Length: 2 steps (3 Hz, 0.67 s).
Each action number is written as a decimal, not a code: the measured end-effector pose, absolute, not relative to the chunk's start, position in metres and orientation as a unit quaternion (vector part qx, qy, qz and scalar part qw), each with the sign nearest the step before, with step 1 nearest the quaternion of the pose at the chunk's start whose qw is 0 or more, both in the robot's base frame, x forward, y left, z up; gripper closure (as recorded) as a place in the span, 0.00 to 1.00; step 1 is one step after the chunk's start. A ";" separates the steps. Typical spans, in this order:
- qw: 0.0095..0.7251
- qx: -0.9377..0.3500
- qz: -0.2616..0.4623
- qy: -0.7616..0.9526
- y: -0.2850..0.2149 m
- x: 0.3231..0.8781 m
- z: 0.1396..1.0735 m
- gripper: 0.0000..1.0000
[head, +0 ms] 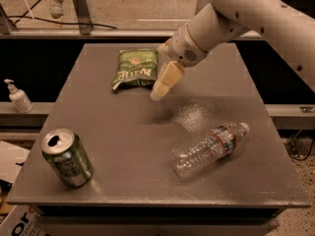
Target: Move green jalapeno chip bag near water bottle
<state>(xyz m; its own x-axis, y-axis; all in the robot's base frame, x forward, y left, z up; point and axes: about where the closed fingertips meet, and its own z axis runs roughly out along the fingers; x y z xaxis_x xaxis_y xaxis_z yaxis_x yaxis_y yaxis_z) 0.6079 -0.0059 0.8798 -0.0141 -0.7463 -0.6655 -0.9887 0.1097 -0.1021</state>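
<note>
I should close my gripper on the side edge (pixel 152 73) of the green jalapeno chip bag, the edge closest to the water bottle.
The green jalapeno chip bag (pixel 135 69) lies flat at the back of the grey table (pixel 123 146), left of centre. The water bottle (pixel 210 149) lies on its side at the front right, its white cap pointing right. My gripper (pixel 164 81) hangs from the white arm that comes in from the upper right. It is just right of the bag's right edge, a little above the table, and holds nothing that I can see.
A green soda can (pixel 67 158) stands at the front left of the table. A small white pump dispenser (pixel 18 97) stands on a ledge off the table's left side. A cardboard box (pixel 12 215) sits on the floor at the lower left.
</note>
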 end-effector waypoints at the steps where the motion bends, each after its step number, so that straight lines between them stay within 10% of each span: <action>1: 0.335 -0.618 0.208 0.680 0.007 0.630 0.871 0.00; 2: 0.368 -0.596 0.201 0.685 0.009 0.658 0.864 0.00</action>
